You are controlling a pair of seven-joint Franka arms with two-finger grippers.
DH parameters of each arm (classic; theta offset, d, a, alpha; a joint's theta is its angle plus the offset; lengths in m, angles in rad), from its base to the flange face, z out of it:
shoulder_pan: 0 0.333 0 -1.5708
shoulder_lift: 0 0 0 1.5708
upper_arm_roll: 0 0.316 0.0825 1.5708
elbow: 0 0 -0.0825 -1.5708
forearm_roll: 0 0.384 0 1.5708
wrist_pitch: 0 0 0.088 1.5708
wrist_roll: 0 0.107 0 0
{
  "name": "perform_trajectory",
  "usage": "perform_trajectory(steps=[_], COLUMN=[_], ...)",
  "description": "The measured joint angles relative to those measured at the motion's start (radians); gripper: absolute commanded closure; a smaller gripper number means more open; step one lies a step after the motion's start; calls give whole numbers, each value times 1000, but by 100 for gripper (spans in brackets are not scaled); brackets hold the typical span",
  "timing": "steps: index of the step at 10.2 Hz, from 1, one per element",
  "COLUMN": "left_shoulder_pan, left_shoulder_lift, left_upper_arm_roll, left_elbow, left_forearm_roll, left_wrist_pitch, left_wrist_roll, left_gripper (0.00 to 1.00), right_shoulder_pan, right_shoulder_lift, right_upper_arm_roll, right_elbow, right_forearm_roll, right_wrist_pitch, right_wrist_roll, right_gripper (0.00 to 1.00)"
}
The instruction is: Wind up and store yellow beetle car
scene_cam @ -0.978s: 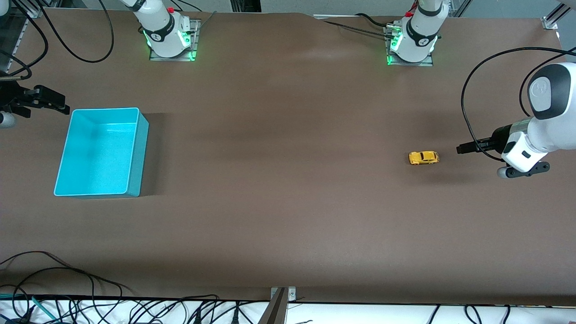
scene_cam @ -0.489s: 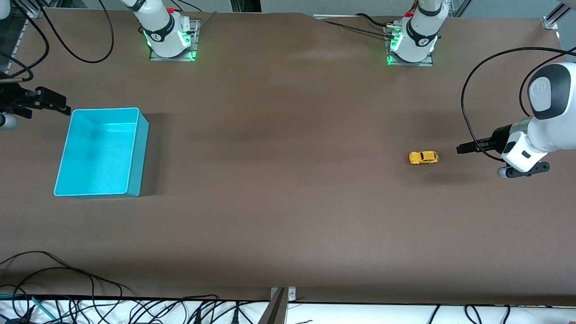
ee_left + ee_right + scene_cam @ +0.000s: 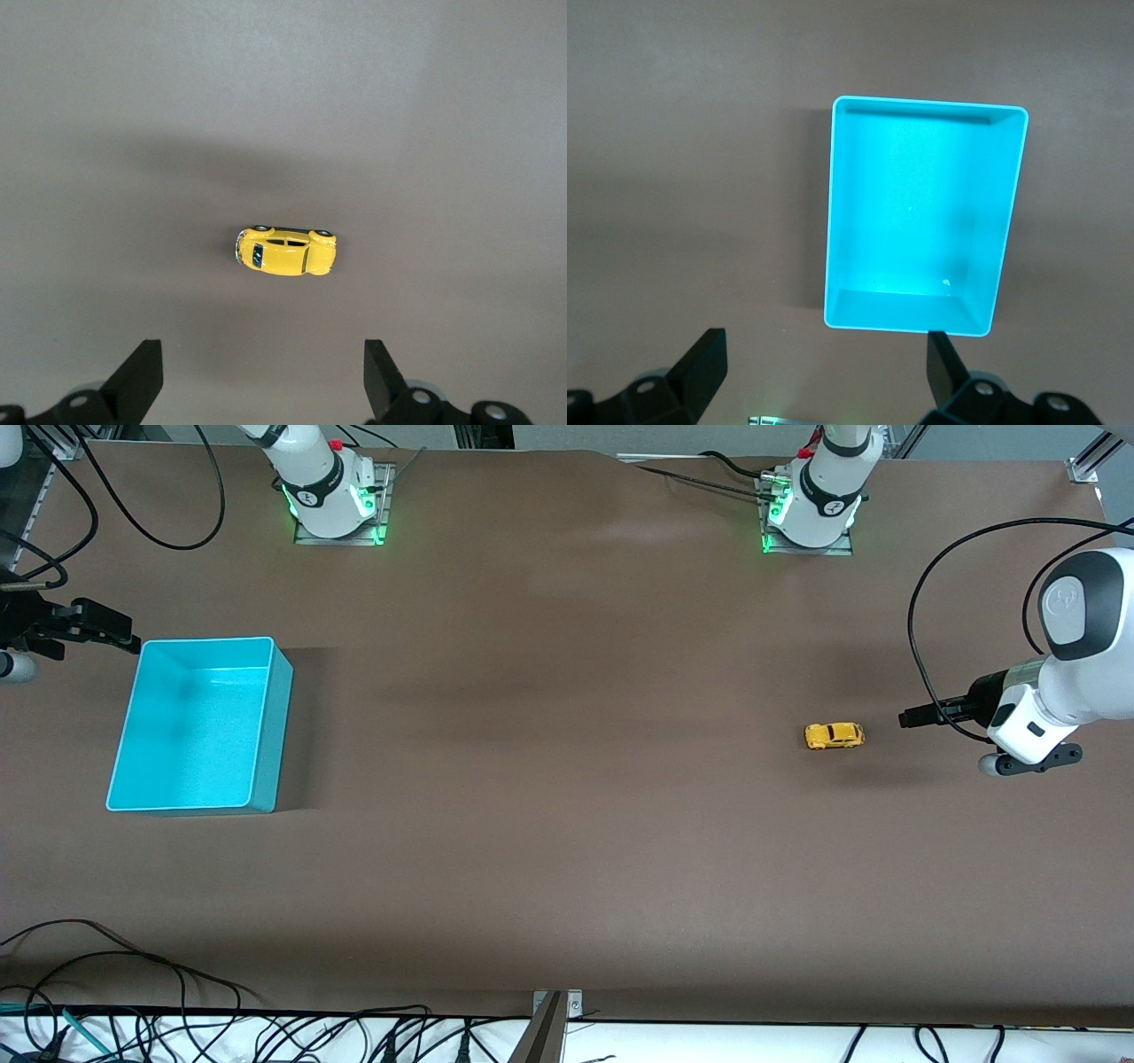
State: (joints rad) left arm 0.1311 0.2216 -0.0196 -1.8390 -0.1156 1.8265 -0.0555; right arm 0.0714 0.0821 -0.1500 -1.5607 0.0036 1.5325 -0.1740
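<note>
My left gripper should close on the sides of the yellow beetle car's front half point(image 3: 846, 735) point(image 3: 310, 252), so that the rear window stays free ahead of the fingers.
The yellow beetle car point(image 3: 834, 735) stands on its wheels on the brown table toward the left arm's end. My left gripper point(image 3: 917, 716) hangs open just beside it, above the table. In the left wrist view the car point(image 3: 285, 251) lies ahead of the spread fingers point(image 3: 142, 374), with nothing between them at my left gripper point(image 3: 263, 365). The turquoise bin point(image 3: 276, 717) stands empty toward the right arm's end. My right gripper point(image 3: 124, 638) hovers open by the bin's outer corner. The right wrist view shows the bin point(image 3: 831, 221) ahead of my right gripper point(image 3: 824, 359).
The two arm bases point(image 3: 337, 505) point(image 3: 811, 514) stand at the table's edge farthest from the front camera. Black cables point(image 3: 177, 1010) lie along the nearest edge, and another cable point(image 3: 921, 638) loops above the left arm's end.
My right gripper has shifted slightly beside the bin. The left arm, the car and the bin have not moved.
</note>
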Motion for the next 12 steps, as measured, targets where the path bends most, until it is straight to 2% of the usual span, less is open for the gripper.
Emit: perform_trajectory(steps=[8,12], left_shoulder_pan=[0,0], left_shoulder_lift=[0,0], left_upper_arm_roll=[0,0], left_elbow=[0,11], left_forearm_roll=[1,45], left_wrist_pitch=[0,-15], left_wrist_roll=[1,82], left_gripper=[0,0], right_shoulder_pan=[0,0], right_shoulder_lift=[4,4], right_upper_arm_roll=[-10,-10], right_elbow=[-2,-2], right_forearm_roll=[1,1], right_wrist_pitch=[2,4], right_wrist_roll=[-2,-3], right_gripper=[0,0])
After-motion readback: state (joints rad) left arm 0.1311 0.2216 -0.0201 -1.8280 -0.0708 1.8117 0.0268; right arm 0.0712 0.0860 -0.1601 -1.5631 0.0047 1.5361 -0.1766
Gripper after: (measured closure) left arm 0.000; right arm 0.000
